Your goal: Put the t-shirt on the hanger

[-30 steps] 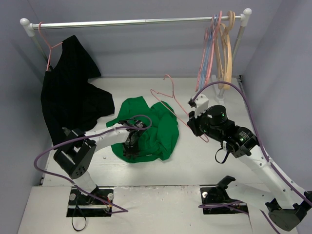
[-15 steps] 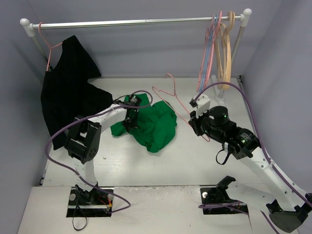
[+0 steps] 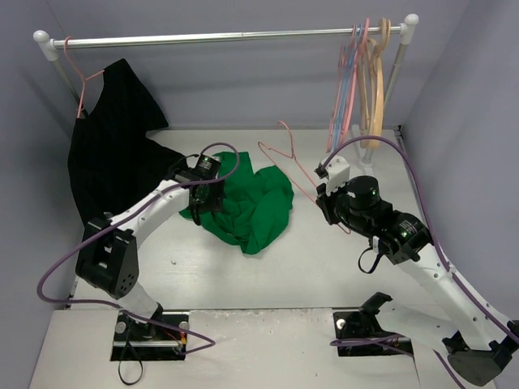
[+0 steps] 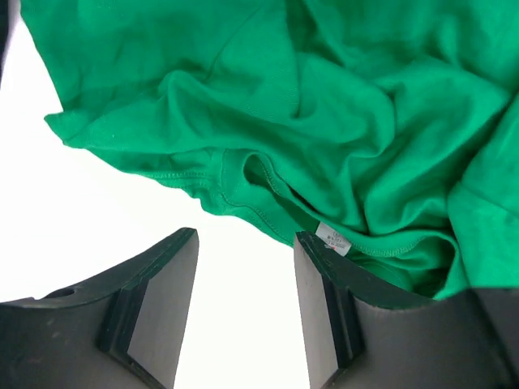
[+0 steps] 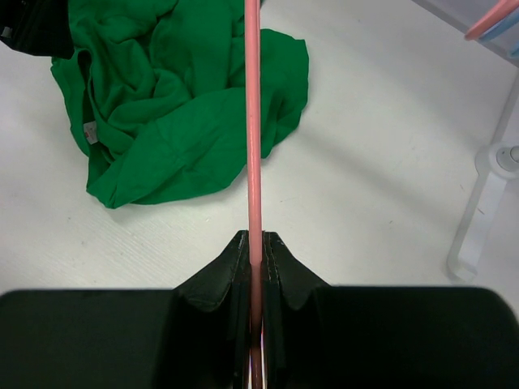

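Next, my left gripper pinches the collar's folded end [image 4: 246,167] and lifts it for the hanger, because the t-shirt's collar lies loose and nearly shut by the label.
The green t-shirt [image 3: 251,207] lies crumpled on the white table, its hem and a small white label [image 4: 336,241] just past my left fingertips. My left gripper [image 3: 207,201] [image 4: 243,243] stands open at the shirt's left edge, and only bare table shows between its fingers. The t-shirt [image 4: 324,121] fills the upper part of the left wrist view. My right gripper [image 3: 324,194] [image 5: 255,243] is shut on a thin rod of the pink hanger [image 3: 284,158] [image 5: 252,121], held above the table to the right of the shirt [image 5: 178,121].
A metal rail [image 3: 227,36] spans the back. A black garment [image 3: 113,162] hangs from a pink hanger at its left end. Several blue, pink and wooden hangers [image 3: 361,81] hang at its right end. The rail's right post [image 5: 486,203] stands close to my right gripper.
My left gripper pulled the shirt from the near side toward the back left, bunching it, then let go and opened. The right gripper kept hold of the hanger, barely moving.
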Motion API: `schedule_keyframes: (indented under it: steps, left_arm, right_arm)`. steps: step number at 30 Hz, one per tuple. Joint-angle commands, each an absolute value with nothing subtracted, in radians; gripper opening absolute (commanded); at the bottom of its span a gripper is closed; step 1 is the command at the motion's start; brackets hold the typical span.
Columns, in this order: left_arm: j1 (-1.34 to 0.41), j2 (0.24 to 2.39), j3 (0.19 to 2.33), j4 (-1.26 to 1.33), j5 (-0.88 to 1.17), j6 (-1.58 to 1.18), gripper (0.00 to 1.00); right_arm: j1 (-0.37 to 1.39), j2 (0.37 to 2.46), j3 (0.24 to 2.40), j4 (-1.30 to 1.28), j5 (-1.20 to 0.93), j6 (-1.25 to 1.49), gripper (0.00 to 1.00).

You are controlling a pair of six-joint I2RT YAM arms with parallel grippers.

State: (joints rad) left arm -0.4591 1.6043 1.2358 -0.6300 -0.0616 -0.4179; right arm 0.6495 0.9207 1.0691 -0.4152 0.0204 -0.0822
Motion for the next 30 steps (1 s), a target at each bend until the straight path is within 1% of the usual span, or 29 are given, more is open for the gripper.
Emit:
schedule_keyframes:
  steps: [1, 5, 10, 14, 19, 24, 30]
  left_arm:
    - [-0.462, 1.604, 1.239, -0.614, -0.095, -0.509, 0.5]
    - [-0.462, 1.678, 1.267, -0.644, -0.092, -0.567, 0.46]
    - [-0.462, 1.713, 1.255, -0.631, -0.104, -0.638, 0.45]
    - [-0.462, 1.735, 1.25, -0.612, -0.117, -0.65, 0.45]
    - [-0.46, 1.755, 1.25, -0.6, -0.152, -0.641, 0.42]
    - [-0.449, 1.775, 1.246, -0.592, -0.16, -0.635, 0.34]
    - [-0.445, 1.769, 1.238, -0.563, -0.158, -0.621, 0.28]
  right_arm:
    - [0.649, 0.937, 1.091, -0.33, 0.038, -0.101, 0.0]
    - [0.649, 0.943, 1.098, -0.328, 0.037, -0.106, 0.0]
    - [0.649, 0.948, 1.097, -0.328, 0.041, -0.107, 0.0]
    - [0.649, 0.953, 1.097, -0.328, 0.035, -0.103, 0.0]
    - [0.649, 0.95, 1.098, -0.337, 0.035, -0.098, 0.0]
    - [0.649, 0.948, 1.098, -0.339, 0.037, -0.094, 0.0]
    - [0.649, 0.95, 1.092, -0.339, 0.034, -0.081, 0.0]
